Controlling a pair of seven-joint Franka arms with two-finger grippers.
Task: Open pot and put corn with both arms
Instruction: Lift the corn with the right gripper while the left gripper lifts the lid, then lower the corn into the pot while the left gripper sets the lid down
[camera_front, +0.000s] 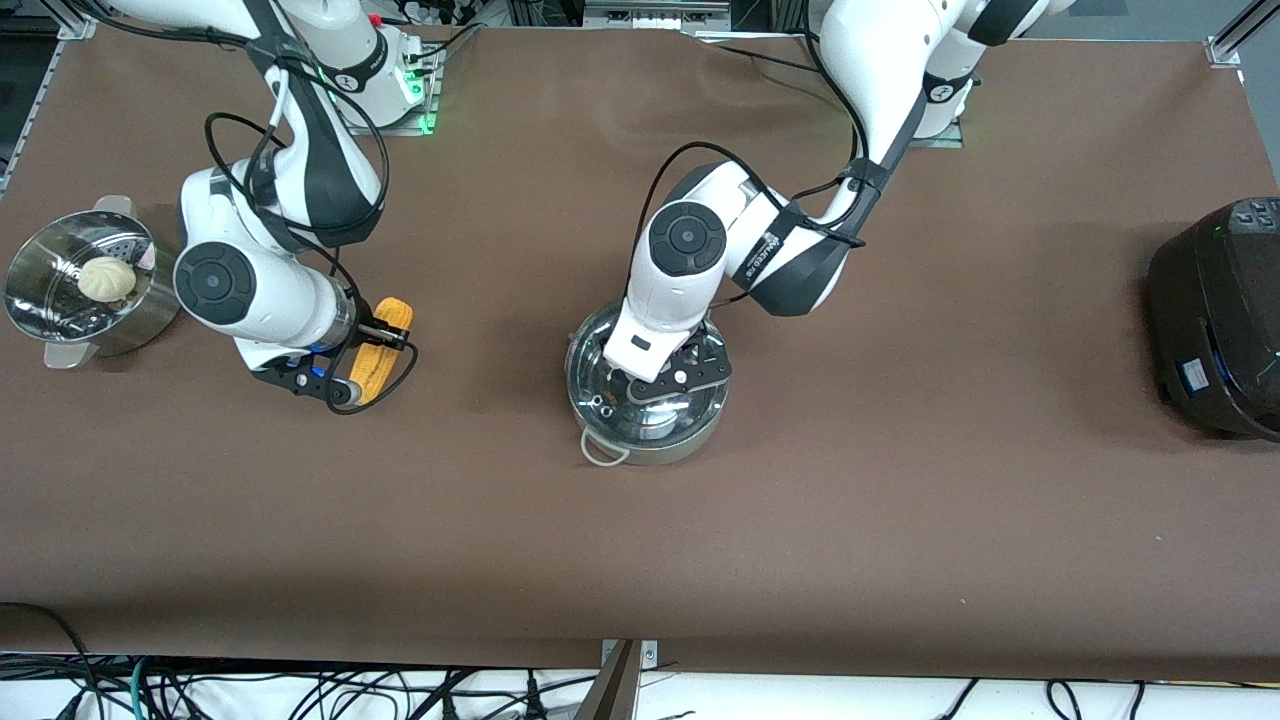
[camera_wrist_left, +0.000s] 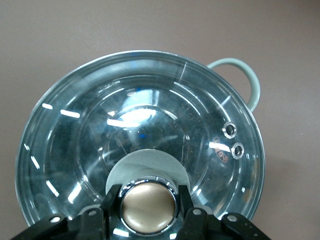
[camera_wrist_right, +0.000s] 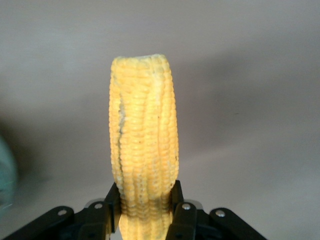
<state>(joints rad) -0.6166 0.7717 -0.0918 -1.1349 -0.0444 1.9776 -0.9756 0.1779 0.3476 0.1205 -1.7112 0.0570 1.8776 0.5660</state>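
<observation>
The robot's left gripper should put the glass lid down on the table midway (camera_front: 902, 353) between the steel pot and the black cooker.
The steel pot (camera_front: 690, 440) stands mid-table with its glass lid (camera_front: 600, 365) seated on it. My left gripper (camera_front: 655, 385) is over the lid, shut on the tan knob (camera_wrist_left: 149, 205), one finger on each side; the lid (camera_wrist_left: 100, 130) and a grey loop handle (camera_wrist_left: 250, 80) show in the left wrist view. The corn (camera_front: 375, 370) is toward the right arm's end of the table. My right gripper (camera_front: 385, 338) is shut across it, and in the right wrist view the cob (camera_wrist_right: 144, 130) sticks out from between the fingers (camera_wrist_right: 111, 202). The corn is off the table.
A perforated steamer basket (camera_front: 60, 320) holding a white bun (camera_front: 107, 277) stands at the right arm's end, beside the corn. A big black cooker (camera_front: 1220, 310) sits at the left arm's end. Brown table (camera_front: 900, 500) lies open between the pot and the front camera.
</observation>
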